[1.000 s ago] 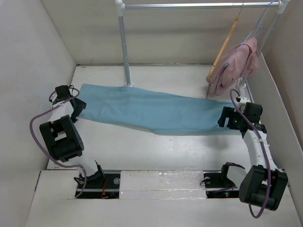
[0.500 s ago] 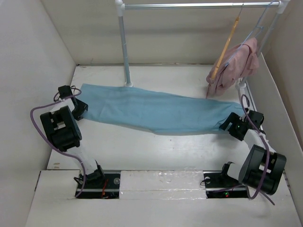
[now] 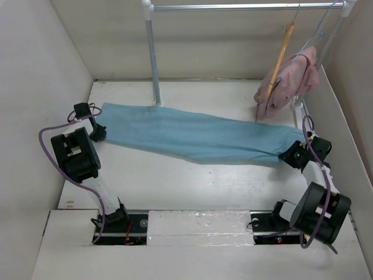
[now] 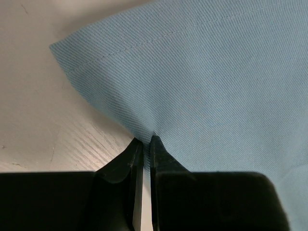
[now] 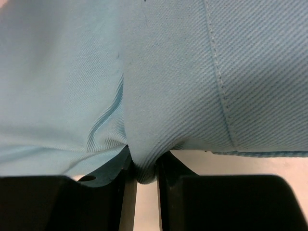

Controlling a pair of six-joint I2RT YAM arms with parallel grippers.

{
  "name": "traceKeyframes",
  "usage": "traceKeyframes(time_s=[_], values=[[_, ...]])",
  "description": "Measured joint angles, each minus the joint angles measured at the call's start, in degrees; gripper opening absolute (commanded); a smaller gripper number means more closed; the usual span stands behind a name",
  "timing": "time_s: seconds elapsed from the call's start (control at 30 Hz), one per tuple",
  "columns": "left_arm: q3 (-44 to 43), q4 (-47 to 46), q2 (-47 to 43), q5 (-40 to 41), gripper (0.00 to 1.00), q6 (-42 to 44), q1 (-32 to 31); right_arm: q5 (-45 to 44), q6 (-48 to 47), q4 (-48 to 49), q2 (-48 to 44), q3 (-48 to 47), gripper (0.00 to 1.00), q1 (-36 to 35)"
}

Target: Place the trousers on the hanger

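My right gripper is pinching only the front edge of the trousers' end, so it should open and grab the trousers' end nearer its middle (image 3: 295, 141) before it folds the trousers over.
The light blue trousers (image 3: 192, 135) lie stretched flat across the table from left to right. My left gripper (image 3: 99, 132) sits at their left end, shut on a pinch of the cloth edge (image 4: 144, 137). At the right end my right gripper (image 3: 291, 155) is shut on a thick fold of the trousers (image 5: 144, 168). The tan wooden hanger (image 3: 278, 61) hangs by its hook from the rail at the back right, above and behind the right gripper.
A pink garment (image 3: 294, 79) on a thin wire hanger hangs next to the wooden one. The metal rail (image 3: 245, 7) spans the back, with its post (image 3: 154, 58) standing just behind the trousers. White walls close in both sides.
Both grippers have closed onto the ends of the trousers. The right arm has moved rightward and nearer, pulling the cloth's right end out; the left gripper has shifted down to the left edge.
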State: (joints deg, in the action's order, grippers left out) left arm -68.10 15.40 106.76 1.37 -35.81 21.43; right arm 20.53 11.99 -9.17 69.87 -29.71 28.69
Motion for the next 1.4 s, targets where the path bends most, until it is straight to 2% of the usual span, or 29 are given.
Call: traceKeyframes(time_s=[0.1, 0.27, 0.47, 0.53, 0.57, 0.6, 0.63, 0.67, 0.7, 0.8, 0.83, 0.97, 1.1, 1.3, 1.33, 1.37, 1.4], values=[[1.4, -0.5, -1.0, 0.5, 0.00, -0.1, -0.1, 0.3, -3.0, -5.8, -5.9, 0.4, 0.01, 2.0], [6.7, 0.3, -5.4, 1.7, 0.00, -0.3, 0.6, 0.5, -8.2, -14.6, -9.8, 1.0, 0.00, 6.1], [16.7, 6.3, -15.3, 2.4, 0.00, -0.4, 9.5, 1.6, -13.4, -24.3, -11.8, 1.1, 0.00, 8.9], [19.7, 9.4, -19.2, 5.8, 0.00, -0.4, 11.6, 2.0, -14.8, -26.6, -12.0, 1.1, 0.26, 9.0], [20.6, 11.3, -20.7, 7.5, 0.00, -0.5, 12.0, 2.0, -15.6, -27.4, -12.1, 1.0, 0.43, 9.2], [20.9, 13.3, -21.8, 8.9, 0.07, -0.5, 12.1, 1.7, -16.3, -28.0, -12.1, 0.9, 0.83, 9.4], [20.8, 14.4, -22.4, 9.6, 0.14, -0.4, 12.1, 1.1, -16.9, -28.6, -12.0, 0.5, 0.94, 9.7], [20.7, 15.0, -23.0, 10.0, 0.23, -0.2, 12.0, 0.2, -18.1, -28.6, -11.6, 0.0, 0.99, 9.9], [20.2, 15.5, -23.3, 10.1, 0.38, -0.2, 11.9, -0.2, -18.4, -28.6, -11.1, -0.7, 1.00, 10.3], [18.9, 15.7, -24.5, 9.1, 0.56, -0.5, 10.4, -0.6, -19.1, -28.6, -9.6, -3.5, 1.00, 10.4], [18.8, 15.5, -25.4, 8.6, 0.57, -0.6, 9.4, -0.8, -19.1, -28.6, -9.6, -4.3, 1.00, 10.4], [18.5, 15.0, -31.0, 5.7, 0.58, -1.7, 3.1, -3.2, -18.6, -27.3, -11.1, -5.1, 1.00, 10.9], [18.4, 13.6, -35.3, 3.8, 0.57, -2.5, -3.4, -4.1, -17.0, -21.9, -13.3, -1.2, 1.00, 12.9], [18.8, 12.5, -38.7, 2.7, 0.53, -2.7, -11.0, -3.3, -14.6, -16.4, -7.3, 1.5, 0.99, 13.7], [19.2, 12.1, -39.7, 2.8, 0.53, -2.5, -13.1, -2.6, -13.4, -13.9, -6.8, 2.0, 0.90, 13.7], [19.5, 11.9, -41.0, 2.5, 0.51, -2.6, -15.2, -1.8, -12.0, -11.5, -6.6, 2.5, 0.57, 13.7], [19.6, 11.8, -41.4, 2.4, 0.48, -2.6, -15.8, -1.2, -11.2, -9.4, -6.4, 3.1, 0.28, 13.7]])
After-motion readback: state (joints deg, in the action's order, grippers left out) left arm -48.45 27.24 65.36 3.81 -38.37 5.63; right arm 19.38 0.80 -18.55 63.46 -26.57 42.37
